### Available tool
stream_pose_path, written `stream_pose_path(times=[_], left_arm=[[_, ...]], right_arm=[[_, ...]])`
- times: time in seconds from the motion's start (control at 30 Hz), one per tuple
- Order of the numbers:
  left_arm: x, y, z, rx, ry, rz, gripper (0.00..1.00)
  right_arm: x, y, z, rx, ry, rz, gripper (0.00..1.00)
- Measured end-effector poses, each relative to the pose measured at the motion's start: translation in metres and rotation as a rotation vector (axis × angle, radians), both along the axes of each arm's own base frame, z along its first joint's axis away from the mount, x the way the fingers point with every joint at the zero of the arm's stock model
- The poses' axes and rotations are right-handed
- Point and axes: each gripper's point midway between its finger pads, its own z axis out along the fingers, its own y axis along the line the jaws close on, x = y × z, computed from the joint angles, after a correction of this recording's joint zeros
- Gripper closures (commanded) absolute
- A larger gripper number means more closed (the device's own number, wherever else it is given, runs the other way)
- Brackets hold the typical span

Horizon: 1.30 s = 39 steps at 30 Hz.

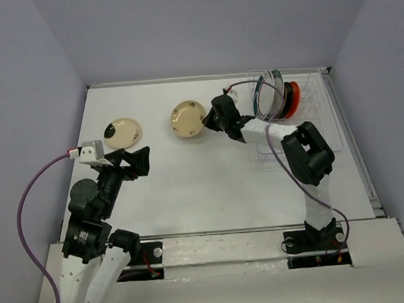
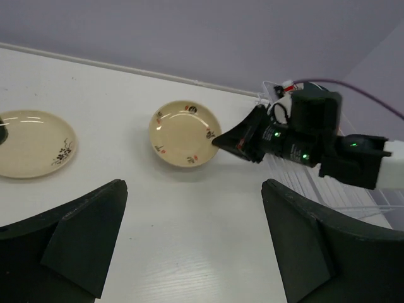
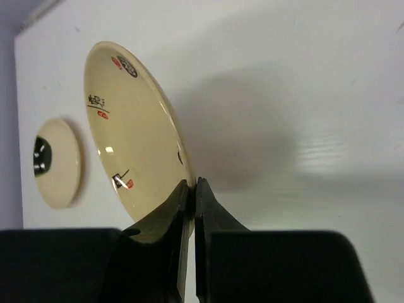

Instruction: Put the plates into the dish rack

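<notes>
Next, my right gripper lets go of the marked cream plate upright in the dish rack's empty slot (image 1: 302, 99) next to the orange-red plate.
My right gripper (image 1: 209, 120) is shut on the right rim of a cream plate with dark and red marks (image 1: 187, 118). In the right wrist view the fingertips (image 3: 187, 189) pinch that plate's edge (image 3: 129, 126), and a shadow lies beneath it. The left wrist view shows the same plate (image 2: 184, 133) and gripper (image 2: 222, 140). A second cream plate (image 1: 123, 132) lies flat at the left. The clear dish rack (image 1: 320, 119) at the back right holds upright plates: teal-rimmed white ones (image 1: 265, 95) and an orange-red one (image 1: 295, 98). My left gripper (image 1: 146, 160) is open and empty over bare table (image 2: 194, 189).
The white table ends at the purple back wall and side walls. The rack's wires (image 2: 353, 192) show at the right of the left wrist view. The second cream plate also shows in the left wrist view (image 2: 31, 144) and the right wrist view (image 3: 57, 163).
</notes>
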Motion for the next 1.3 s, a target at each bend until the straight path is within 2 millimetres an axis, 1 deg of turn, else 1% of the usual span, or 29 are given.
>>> stream_pose_path(times=[0.03,0.13,0.17,0.2,0.23,0.27,0.3,0.33,0.37,0.4,0.43,0.47,0.53,0.57,0.63,0.7,0.77,0.87,0.9,0.93,1.0,1.17,1.2,1.3], left_arm=[[-0.001,-0.001,0.0,-0.001,-0.002,-0.003,0.01],[-0.003,-0.002,0.002,-0.003,-0.009,-0.012,0.01],[-0.004,-0.003,0.003,-0.004,-0.012,-0.016,0.01],[-0.005,-0.003,0.004,-0.006,-0.017,-0.018,0.01],[-0.006,-0.003,0.005,-0.008,-0.023,-0.021,0.01],[-0.008,-0.003,0.006,-0.01,-0.029,-0.024,0.01],[-0.009,-0.003,0.007,-0.012,-0.035,-0.027,0.01],[-0.011,-0.004,0.008,-0.013,-0.039,-0.031,0.01],[-0.012,-0.004,0.009,-0.014,-0.044,-0.035,0.01],[-0.013,-0.005,0.01,-0.015,-0.048,-0.038,0.01],[-0.014,-0.005,0.011,-0.016,-0.052,-0.043,0.01],[-0.015,-0.006,0.012,-0.017,-0.055,-0.048,0.01],[-0.015,-0.007,0.012,-0.017,-0.055,-0.052,0.01],[-0.016,-0.008,0.012,-0.017,-0.055,-0.056,0.01],[-0.016,-0.009,0.012,-0.017,-0.055,-0.06,0.01],[-0.017,-0.01,0.012,-0.018,-0.057,-0.068,0.01],[-0.019,-0.011,0.013,-0.019,-0.059,-0.075,0.01],[-0.02,-0.012,0.014,-0.022,-0.066,-0.081,0.01],[-0.021,-0.012,0.014,-0.022,-0.067,-0.082,0.01],[-0.021,-0.012,0.014,-0.022,-0.067,-0.082,0.01],[-0.021,-0.013,0.014,-0.023,-0.066,-0.084,0.01],[-0.021,-0.012,0.014,-0.023,-0.066,-0.08,0.01],[-0.021,-0.012,0.014,-0.023,-0.066,-0.079,0.01],[-0.021,-0.012,0.014,-0.024,-0.065,-0.076,0.01]], right_arm=[[0.002,-0.014,0.027,-0.052,-0.062,-0.013,0.93],[0.012,-0.067,0.132,-0.177,-0.295,-0.106,0.93],[0.013,-0.096,0.171,-0.234,-0.38,-0.165,0.93],[0.013,-0.122,0.203,-0.266,-0.44,-0.226,0.93],[0.012,-0.16,0.239,-0.329,-0.505,-0.31,0.93],[0.009,-0.197,0.268,-0.385,-0.553,-0.395,0.93],[0.005,-0.236,0.292,-0.441,-0.583,-0.489,0.93],[0.001,-0.276,0.31,-0.505,-0.597,-0.585,0.93],[-0.005,-0.32,0.324,-0.581,-0.595,-0.688,0.93],[-0.011,-0.353,0.331,-0.638,-0.581,-0.76,0.93],[-0.015,-0.377,0.333,-0.69,-0.561,-0.811,0.93],[-0.023,-0.411,0.332,-0.768,-0.515,-0.885,0.93],[-0.03,-0.444,0.322,-0.874,-0.438,-0.941,0.93],[-0.03,-0.454,0.314,-0.931,-0.395,-0.944,0.93],[-0.025,-0.459,0.301,-0.999,-0.347,-0.915,0.93],[-0.013,-0.458,0.278,-1.087,-0.282,-0.847,0.93],[-0.004,-0.458,0.26,-1.138,-0.242,-0.796,0.93],[0.004,-0.453,0.228,-1.188,-0.183,-0.707,0.93],[0.005,-0.452,0.217,-1.196,-0.164,-0.681,0.93],[0.005,-0.451,0.212,-1.2,-0.154,-0.668,0.93],[0.003,-0.449,0.194,-1.208,-0.124,-0.629,0.93],[-0.002,-0.446,0.162,-1.21,-0.073,-0.568,0.93],[-0.003,-0.443,0.156,-1.21,-0.065,-0.555,0.93],[-0.004,-0.439,0.148,-1.203,-0.057,-0.537,0.93]])
